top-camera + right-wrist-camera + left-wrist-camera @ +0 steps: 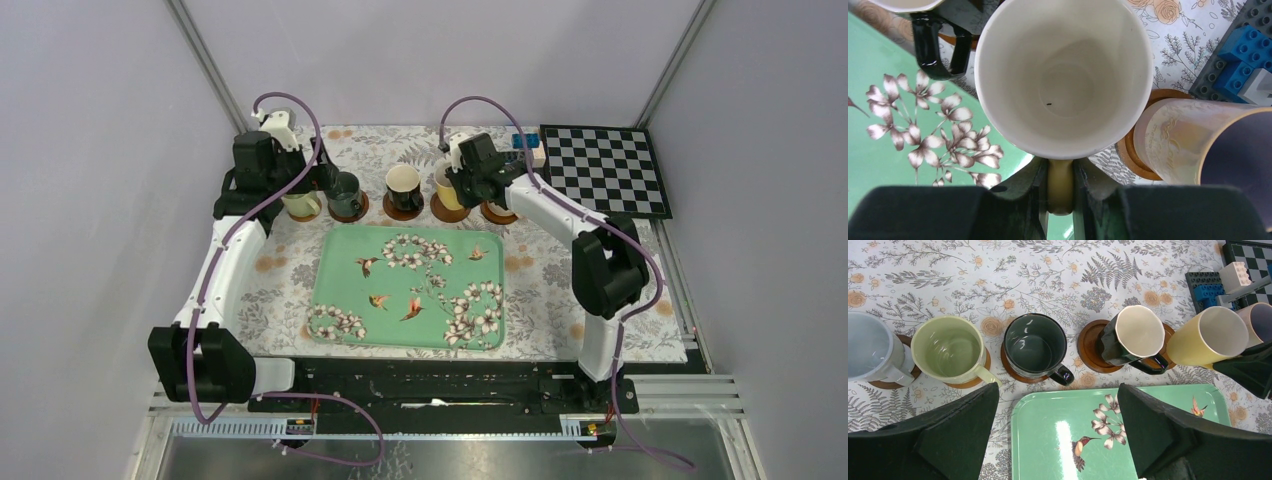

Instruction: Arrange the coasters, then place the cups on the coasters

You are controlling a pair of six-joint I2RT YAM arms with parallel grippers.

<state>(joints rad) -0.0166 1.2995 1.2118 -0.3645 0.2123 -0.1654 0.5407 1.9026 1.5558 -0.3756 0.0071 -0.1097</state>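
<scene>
The yellow cup will sit on the brown coaster (451, 204) between the black and pinkish-beige cups after my right gripper lets it go.
Five cups stand in a row behind the tray, each on a brown coaster: pale blue (868, 352), olive green (948, 350), dark green (1034, 346), a black one with cream inside (1133, 332) on its coaster (1089, 347), and pinkish-beige with purple inside (1193, 142) on its coaster (1130, 159). My right gripper (1060, 176) is shut on the handle of the yellow cup (1063, 75), which leans between the black and pinkish cups; I cannot tell if it rests on a coaster. My left gripper (1057, 395) hangs open and empty over the tray's far left corner.
The green floral tray (395, 300) lies mid-table, just in front of the cup row. A chessboard (605, 170) sits at the back right, with blue, grey and white toy bricks (1213, 290) beside it, close behind the pinkish cup.
</scene>
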